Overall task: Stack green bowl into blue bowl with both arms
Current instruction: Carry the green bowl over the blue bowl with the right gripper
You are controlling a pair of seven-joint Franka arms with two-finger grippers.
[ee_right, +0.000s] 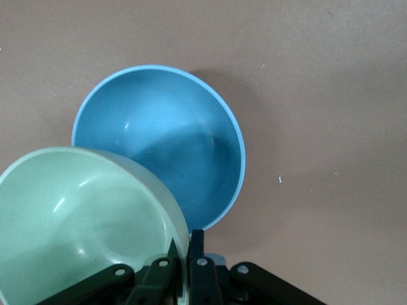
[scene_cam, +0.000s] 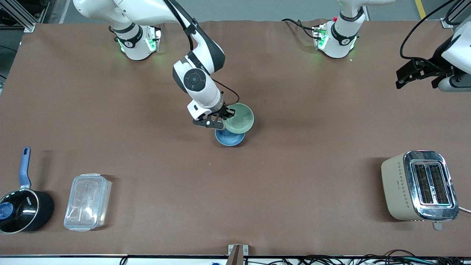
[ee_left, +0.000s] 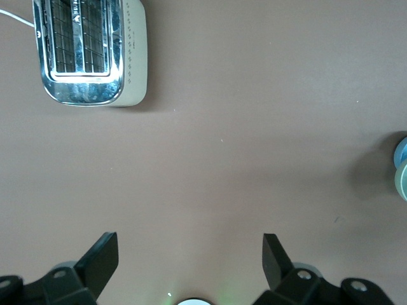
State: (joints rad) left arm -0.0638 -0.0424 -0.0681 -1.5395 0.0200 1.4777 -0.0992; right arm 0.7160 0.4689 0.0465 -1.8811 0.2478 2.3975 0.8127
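Note:
Next, my right gripper lets go of the pale green bowl down inside the hollow of the sky-blue bowl (scene_cam: 230,131) (ee_right: 159,149) in the middle of the table.
My right gripper (scene_cam: 223,117) is shut on the rim of the pale green bowl (scene_cam: 239,117) and holds it tilted in the air, partly over the sky-blue bowl (scene_cam: 230,138), which stands upright on the mat at mid-table. In the right wrist view the fingers (ee_right: 197,244) pinch the green bowl's (ee_right: 82,216) rim, and the blue bowl (ee_right: 159,140) lies below, partly covered by it. My left gripper (scene_cam: 404,75) is open and empty, raised over the left arm's end of the table; in its wrist view (ee_left: 191,260) only bare mat lies between its fingers.
A beige toaster (scene_cam: 419,186) stands at the left arm's end, near the front camera, also in the left wrist view (ee_left: 89,51). A clear plastic container (scene_cam: 87,201) and a black saucepan with blue handle (scene_cam: 22,206) sit at the right arm's end.

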